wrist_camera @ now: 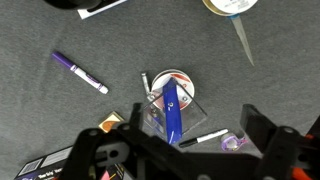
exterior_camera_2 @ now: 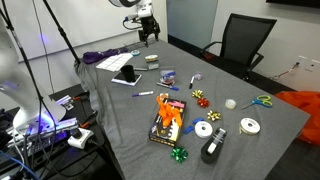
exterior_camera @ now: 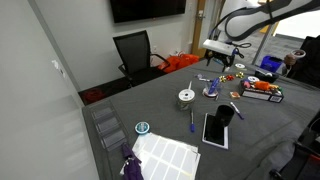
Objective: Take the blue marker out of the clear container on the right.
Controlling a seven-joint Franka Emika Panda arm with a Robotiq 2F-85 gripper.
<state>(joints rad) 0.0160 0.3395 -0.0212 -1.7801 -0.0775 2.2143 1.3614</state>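
Observation:
Next, my gripper will go down to the blue marker's upper end (exterior_camera: 214, 82) (wrist_camera: 174, 134), which sticks out of the clear container, and close there.
The blue marker (wrist_camera: 172, 108) stands tilted in a small clear, square container (wrist_camera: 160, 120) on the grey table, seen in the wrist view just below centre. My gripper (wrist_camera: 195, 125) is open and empty, hanging above it; the container lies between the fingers, nearer the left one. In both exterior views the gripper (exterior_camera: 222, 60) (exterior_camera_2: 147, 38) is well above the table. The container shows small in both exterior views (exterior_camera: 212, 90) (exterior_camera_2: 168, 76). A separate low black box with orange items (exterior_camera_2: 168, 122) (exterior_camera: 262, 90) on top lies apart from it.
A black marker (wrist_camera: 205, 137) and a small purple item (wrist_camera: 232, 143) lie right of the container. A purple marker (wrist_camera: 80, 72) lies to the upper left. Tape rolls (exterior_camera_2: 205, 128), scissors (exterior_camera_2: 262, 100), a black cup (exterior_camera: 225, 115) and a tablet (exterior_camera: 215, 130) are scattered on the table.

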